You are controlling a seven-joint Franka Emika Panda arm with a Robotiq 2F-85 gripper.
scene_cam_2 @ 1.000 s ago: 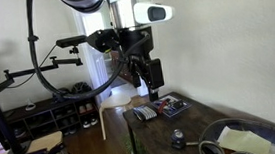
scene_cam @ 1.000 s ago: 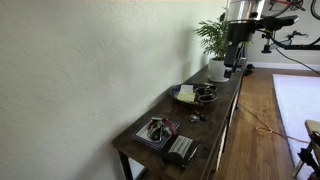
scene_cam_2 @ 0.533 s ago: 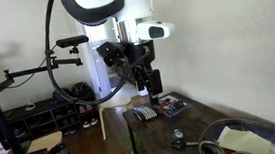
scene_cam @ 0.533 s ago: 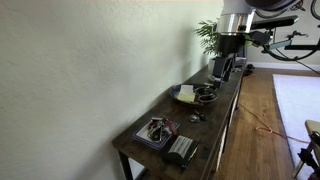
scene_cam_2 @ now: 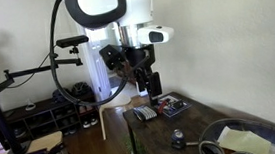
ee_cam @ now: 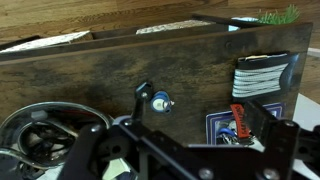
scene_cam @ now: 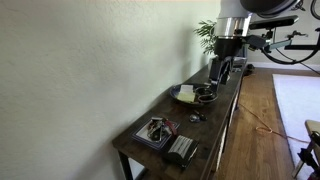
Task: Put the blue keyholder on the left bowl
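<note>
The blue keyholder's silver end (scene_cam: 194,118) (ee_cam: 163,104), on the side away from the black key, is the next spot that my gripper will go to and close on.
The blue keyholder (ee_cam: 160,101) lies on the dark wooden table with a black key beside it. It shows small in both exterior views (scene_cam: 196,115) (scene_cam_2: 178,138). The left bowl, a squarish grey-blue dish (ee_cam: 222,122), holds a red tag and some keys. It sits near the table's end (scene_cam: 155,134) (scene_cam_2: 176,107). My gripper (ee_cam: 190,142) is open and empty. It hangs well above the table (scene_cam: 222,68) (scene_cam_2: 151,84), apart from the keyholder and the dish.
A striped flat object (ee_cam: 262,75) lies next to the grey-blue dish. A small dark round bowl (ee_cam: 38,140) and some yellowish paper (scene_cam: 184,95) sit on the other side of the keyholder. A potted plant (scene_cam: 213,40) stands at the table's far end. A wall runs along the table.
The gripper has come down and moved along the table toward its middle. It is still open and empty. Nothing on the table has moved.
</note>
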